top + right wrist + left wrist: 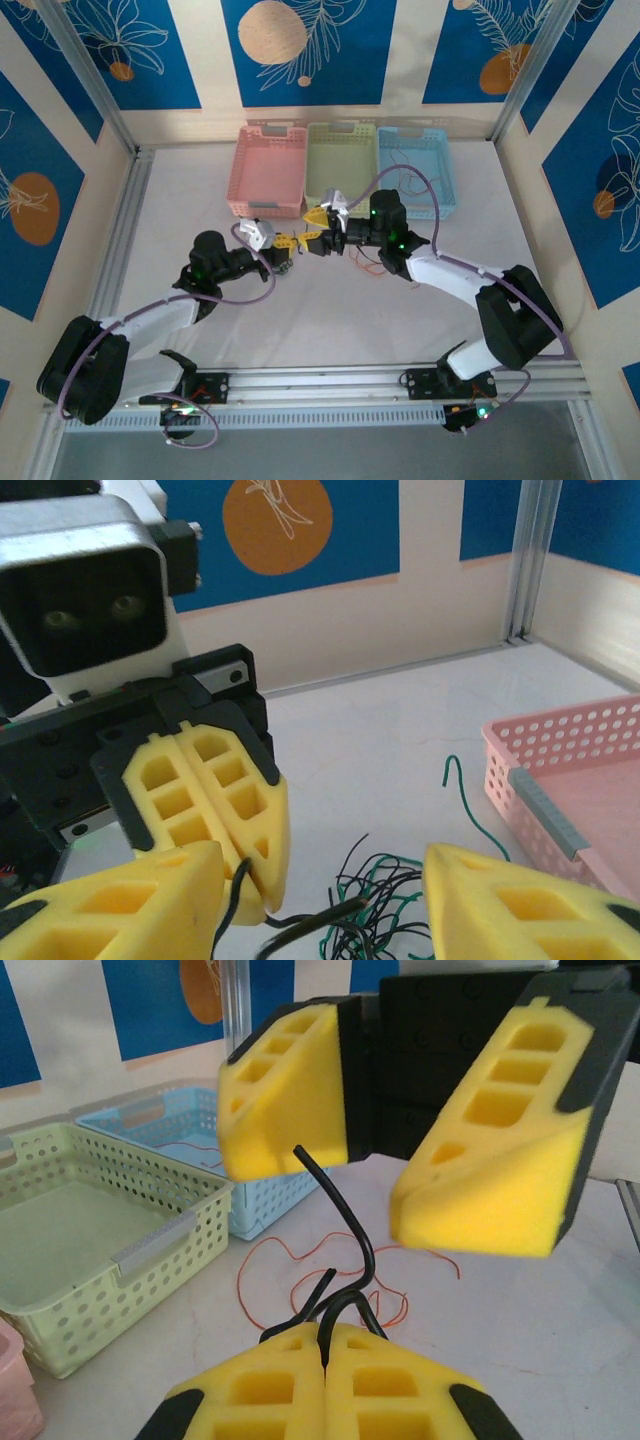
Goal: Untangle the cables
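The robot's left gripper is pinching the black cable where it crosses itself, so next the right gripper grabs the cable's loose end [304, 1158] before the left gripper opens and regrasps.
My left gripper [325, 1345] is shut on a stiff black cable [345, 1230], which loops up out of its yellow fingertips. My right gripper [320, 900] faces it, open, with its fingers [490, 1180] standing either side of the cable's free end. In the right wrist view the black cable [235, 890] leaves the left gripper's closed fingers [210, 800]. Beneath it on the table lies a clump of black and green cables [400, 910], with one green cable [465, 800] trailing out. A thin orange cable [243, 1280] lies squiggled on the table. From above, both grippers [297, 243] [315, 230] meet mid-table.
Three perforated baskets stand in a row at the back: pink basket [268, 170], green basket [340, 165] and blue basket [415, 170], the blue one holding a thin red wire. Aluminium frame posts and walls border the white table.
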`<state>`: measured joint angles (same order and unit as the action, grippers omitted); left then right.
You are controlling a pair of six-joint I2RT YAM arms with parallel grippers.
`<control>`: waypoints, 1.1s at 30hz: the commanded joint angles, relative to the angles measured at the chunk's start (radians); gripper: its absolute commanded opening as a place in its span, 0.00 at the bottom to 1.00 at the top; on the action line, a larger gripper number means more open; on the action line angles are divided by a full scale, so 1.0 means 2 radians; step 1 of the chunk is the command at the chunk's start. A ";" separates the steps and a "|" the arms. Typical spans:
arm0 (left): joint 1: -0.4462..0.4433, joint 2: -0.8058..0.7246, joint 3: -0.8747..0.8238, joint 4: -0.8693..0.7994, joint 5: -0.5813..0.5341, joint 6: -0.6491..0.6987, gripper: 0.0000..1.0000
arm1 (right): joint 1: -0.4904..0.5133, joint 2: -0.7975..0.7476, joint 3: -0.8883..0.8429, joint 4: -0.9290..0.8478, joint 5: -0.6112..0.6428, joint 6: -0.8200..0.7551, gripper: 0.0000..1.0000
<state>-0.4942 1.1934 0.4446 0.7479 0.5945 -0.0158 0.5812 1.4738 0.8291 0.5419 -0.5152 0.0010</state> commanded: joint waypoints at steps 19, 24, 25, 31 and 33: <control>0.000 -0.106 -0.003 -0.082 -0.105 -0.022 1.00 | -0.014 -0.077 -0.031 -0.070 -0.050 -0.209 0.00; 0.002 -0.165 0.002 -0.132 -0.154 -0.035 1.00 | -0.021 -0.101 -0.070 -0.050 -0.074 -0.302 0.00; 0.002 -0.163 0.015 -0.158 -0.148 -0.036 1.00 | -0.021 -0.104 -0.076 -0.049 -0.082 -0.318 0.00; 0.001 -0.117 0.039 -0.174 -0.100 -0.045 0.98 | -0.022 -0.106 -0.086 -0.024 -0.080 -0.306 0.00; 0.001 -0.097 0.049 -0.187 -0.080 -0.046 0.97 | -0.022 -0.106 -0.089 -0.010 -0.075 -0.294 0.00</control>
<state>-0.4931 0.9607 0.4938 0.4320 0.3637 -0.0879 0.5415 1.2812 0.6651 0.4648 -0.6479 -0.5697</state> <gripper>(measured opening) 0.974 0.059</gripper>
